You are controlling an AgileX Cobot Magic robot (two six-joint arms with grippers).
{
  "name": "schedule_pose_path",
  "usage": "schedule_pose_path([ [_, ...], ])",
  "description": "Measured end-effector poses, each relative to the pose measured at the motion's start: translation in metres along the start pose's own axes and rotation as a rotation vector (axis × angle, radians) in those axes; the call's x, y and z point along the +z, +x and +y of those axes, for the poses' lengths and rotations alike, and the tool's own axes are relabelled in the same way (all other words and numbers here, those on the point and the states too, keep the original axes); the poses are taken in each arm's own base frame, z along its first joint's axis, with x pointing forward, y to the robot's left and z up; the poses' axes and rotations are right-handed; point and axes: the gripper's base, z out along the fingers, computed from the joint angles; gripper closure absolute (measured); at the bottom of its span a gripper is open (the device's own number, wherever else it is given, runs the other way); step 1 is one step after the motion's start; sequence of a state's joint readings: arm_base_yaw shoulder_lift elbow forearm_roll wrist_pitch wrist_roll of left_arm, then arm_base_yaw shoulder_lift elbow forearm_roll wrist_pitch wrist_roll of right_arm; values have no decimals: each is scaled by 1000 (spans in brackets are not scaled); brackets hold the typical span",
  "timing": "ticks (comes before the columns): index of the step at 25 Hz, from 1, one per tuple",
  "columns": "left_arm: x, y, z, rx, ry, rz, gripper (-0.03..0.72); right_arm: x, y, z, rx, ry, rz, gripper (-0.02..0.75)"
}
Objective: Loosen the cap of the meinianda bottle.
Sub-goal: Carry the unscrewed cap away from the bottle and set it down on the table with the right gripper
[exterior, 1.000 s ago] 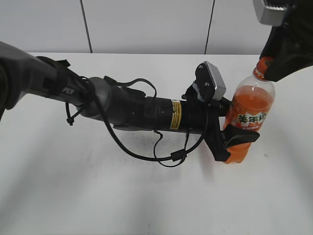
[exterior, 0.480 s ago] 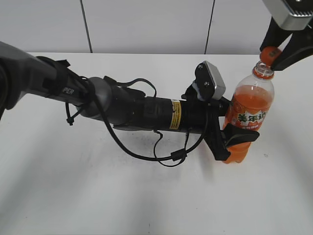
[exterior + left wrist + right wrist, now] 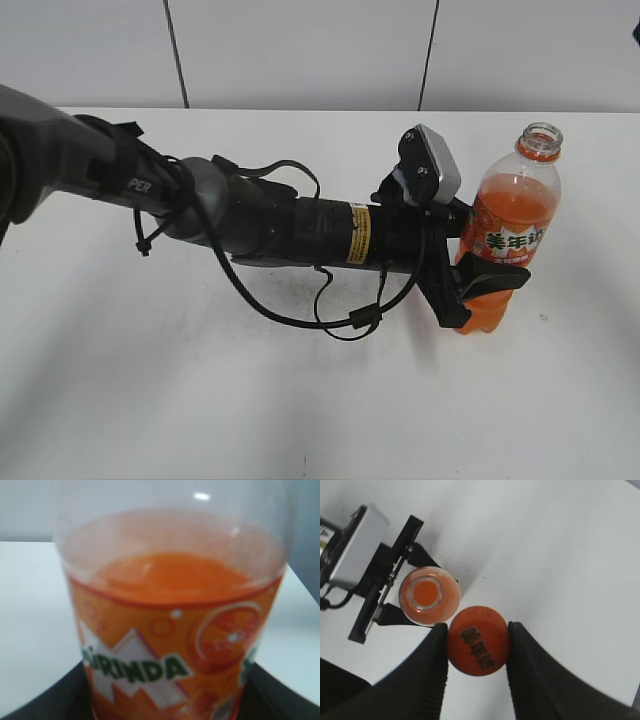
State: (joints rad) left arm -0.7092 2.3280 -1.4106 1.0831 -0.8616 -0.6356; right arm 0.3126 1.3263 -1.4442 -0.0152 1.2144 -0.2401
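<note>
My right gripper is holding the orange cap. It will release the cap on the white table [image 3: 588,252] next to the meinianda bottle, across from my left arm.
The meinianda bottle [image 3: 512,235] stands upright at the table's right, its mouth open and capless; it fills the left wrist view [image 3: 170,625] and shows from above in the right wrist view [image 3: 427,596]. My left gripper [image 3: 485,285] is shut on the bottle's lower body. My right gripper [image 3: 477,645] is out of the exterior view; its wrist view shows it high above the bottle, shut on the orange cap [image 3: 478,640], which is off the bottle.
The white table [image 3: 150,400] stretches left and front. My left arm [image 3: 250,220] with loose cables lies across its middle. A grey panelled wall [image 3: 300,50] stands behind.
My right gripper has lifted the cap off the bottle's neck and risen up and out of the exterior view. The left gripper and the bottle have stayed put.
</note>
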Motion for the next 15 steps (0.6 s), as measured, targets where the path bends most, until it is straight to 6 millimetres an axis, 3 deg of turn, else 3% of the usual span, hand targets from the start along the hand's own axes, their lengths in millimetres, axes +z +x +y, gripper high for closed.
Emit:
schedule_pose_path([
  [4, 0, 0, 0, 0, 0, 0, 262, -2, 4, -12, 132, 134, 20, 465],
  [7, 0, 0, 0, -1, 0, 0, 262, 8, 9, -24, 170, 189, 9, 465],
  [10, 0, 0, 0, -1, 0, 0, 262, 33, 22, -51, 272, 190, -4, 465],
  [15, 0, 0, 0, -2, -2, -1, 262, 95, 53, -100, 393, 132, 52, 465],
])
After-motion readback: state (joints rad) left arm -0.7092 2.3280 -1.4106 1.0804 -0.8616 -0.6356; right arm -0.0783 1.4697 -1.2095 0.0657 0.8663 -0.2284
